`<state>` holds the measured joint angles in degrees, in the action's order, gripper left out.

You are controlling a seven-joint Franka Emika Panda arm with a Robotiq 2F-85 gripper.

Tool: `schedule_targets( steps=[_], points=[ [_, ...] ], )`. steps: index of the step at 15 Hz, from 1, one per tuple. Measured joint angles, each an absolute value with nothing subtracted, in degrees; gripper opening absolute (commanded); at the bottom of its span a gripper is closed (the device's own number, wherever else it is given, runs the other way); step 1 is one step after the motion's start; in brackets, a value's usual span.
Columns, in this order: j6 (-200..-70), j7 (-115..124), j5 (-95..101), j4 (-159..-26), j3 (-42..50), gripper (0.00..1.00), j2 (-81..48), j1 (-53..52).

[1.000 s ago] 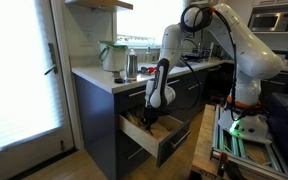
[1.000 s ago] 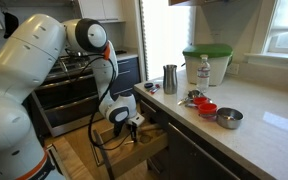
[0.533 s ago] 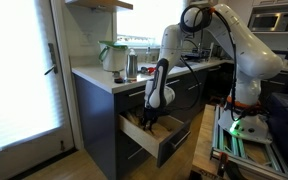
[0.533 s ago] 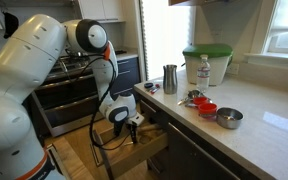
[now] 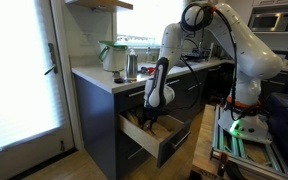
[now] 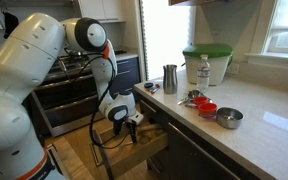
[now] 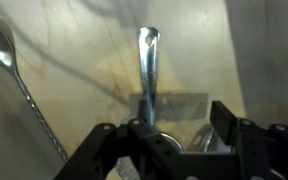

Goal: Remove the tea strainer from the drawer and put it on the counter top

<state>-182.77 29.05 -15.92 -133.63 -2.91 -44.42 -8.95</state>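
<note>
The handle of the tea strainer is in line with a finger of my gripper, so I should move my gripper toward the spoon and close it on the tea strainer's handle (image 7: 150,78).
The drawer (image 5: 174,146) (image 6: 147,151) stands pulled out below the white counter top (image 5: 92,74) (image 6: 259,135). My gripper (image 5: 149,119) (image 6: 130,125) (image 7: 179,125) reaches down into it. In the wrist view the tea strainer (image 7: 148,58) lies on the pale wood bottom of the drawer, its flat metal handle pointing away and its round rim partly hidden under my gripper. The jaws stand apart on either side of the strainer's near end and are open. The right fingertip (image 7: 224,116) is off the metal; the left one is mostly hidden.
A long spoon (image 7: 16,85) lies in the drawer to the left of the strainer. On the counter stand a green-lidded container (image 6: 206,63), a metal cup (image 6: 170,78), a bottle (image 6: 204,70), two red cups (image 6: 206,108) and a metal bowl (image 6: 229,118).
</note>
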Motion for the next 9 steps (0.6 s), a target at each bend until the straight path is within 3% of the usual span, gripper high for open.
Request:
schedule_targets(
  steps=[6,9],
  points=[
    [-182.8,28.5,-16.8,-134.1,-2.8,0.68,-43.8,-8.0],
    [-182.8,28.1,-16.8,-134.2,-2.7,0.58,-44.0,-7.5]
  ],
)
